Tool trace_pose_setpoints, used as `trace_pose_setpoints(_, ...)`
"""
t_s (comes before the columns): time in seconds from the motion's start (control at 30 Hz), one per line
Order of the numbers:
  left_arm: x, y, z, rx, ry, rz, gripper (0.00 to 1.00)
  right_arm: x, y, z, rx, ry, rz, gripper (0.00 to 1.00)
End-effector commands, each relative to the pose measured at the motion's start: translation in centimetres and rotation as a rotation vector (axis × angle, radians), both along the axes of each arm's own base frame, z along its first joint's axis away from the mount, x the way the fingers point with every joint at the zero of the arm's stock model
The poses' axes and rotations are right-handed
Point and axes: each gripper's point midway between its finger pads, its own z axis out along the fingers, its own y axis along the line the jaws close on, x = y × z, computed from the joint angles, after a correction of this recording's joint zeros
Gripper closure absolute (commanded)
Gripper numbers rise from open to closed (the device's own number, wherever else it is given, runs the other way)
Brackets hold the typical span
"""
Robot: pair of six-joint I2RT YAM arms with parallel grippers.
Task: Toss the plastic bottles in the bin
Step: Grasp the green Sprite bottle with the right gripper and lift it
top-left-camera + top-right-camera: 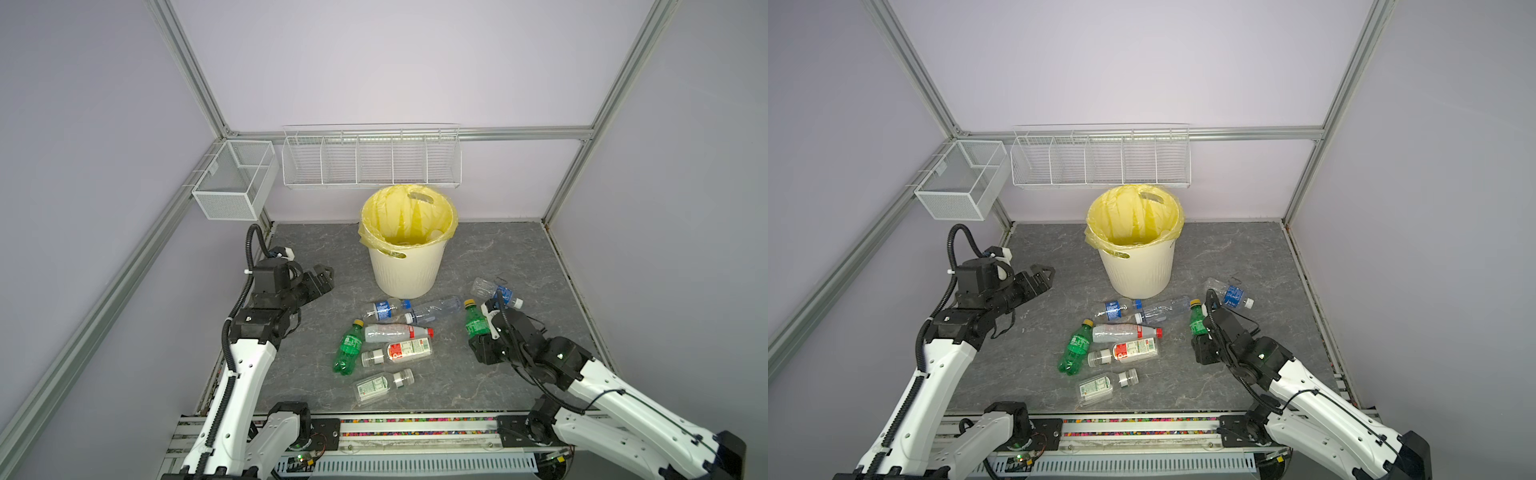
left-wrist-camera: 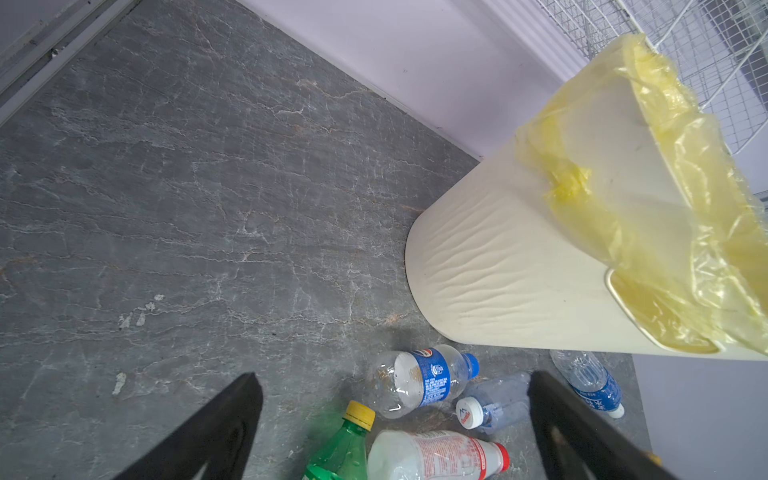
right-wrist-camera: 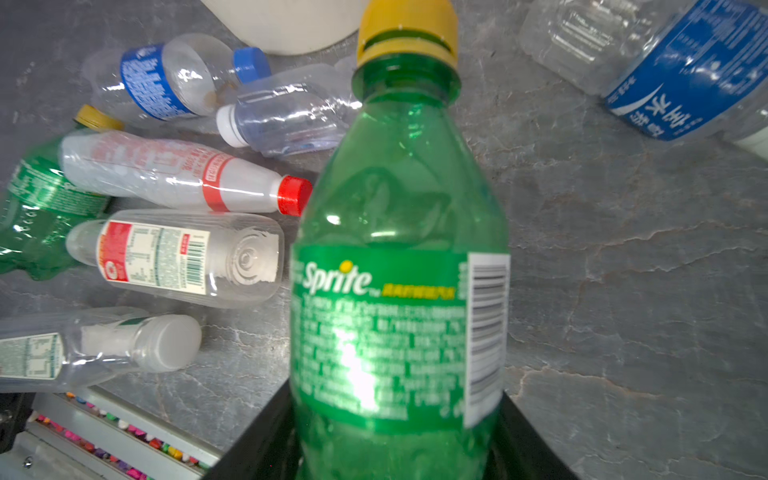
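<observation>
The robot's right gripper will release the green bottle, now held cap-up over the floor, inside the bin's yellow bag (image 1: 389, 239), toward the side that faces the left gripper.
My right gripper (image 1: 482, 338) (image 3: 395, 432) is shut on a green bottle (image 1: 475, 323) (image 1: 1197, 322) (image 3: 399, 232) with a yellow cap, holding it cap-up on the right of the floor. Several plastic bottles lie in a cluster at the middle: another green one (image 1: 348, 348), a red-capped one (image 1: 397, 332), a blue-labelled one (image 1: 384, 309). One more blue-labelled bottle (image 1: 496, 292) lies just behind the right gripper. The bin (image 1: 405, 270) (image 1: 1138, 270) (image 2: 519, 257), cream with a yellow bag, stands behind the cluster. My left gripper (image 1: 325, 277) (image 2: 395, 382) hangs open and empty, left of the bin.
Two white wire baskets hang on the walls, one (image 1: 237, 183) at the back left and a long one (image 1: 370, 160) above the bin. Aluminium frame posts edge the grey stone-look floor (image 1: 498, 249). A rail (image 1: 415, 428) runs along the front edge.
</observation>
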Motion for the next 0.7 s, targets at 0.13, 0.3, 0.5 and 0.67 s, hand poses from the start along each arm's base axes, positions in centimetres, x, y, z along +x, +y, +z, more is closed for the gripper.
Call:
trace_pose_setpoints(0.13,-0.6,0.2,-1.2,-0.005,0.032,0.007,0.00,0.8,0.6,4.8,0.059,-0.104,0.018,0.47)
trace_pose_setpoints(0.3,-0.6,0.3,-1.6,0.006,0.041,0.007,0.00,1.6,1.4,7.8,0.093,-0.170,0.039,0.47)
trace_pose_setpoints(0.5,-0.1,0.4,-1.2,0.011,0.035,0.009,0.00,2.7,2.4,11.6,0.145,-0.254,0.052,0.48)
trace_pose_setpoints(0.67,-0.4,1.0,-0.6,0.044,0.010,0.025,0.00,3.9,3.5,14.2,0.170,-0.306,0.066,0.48)
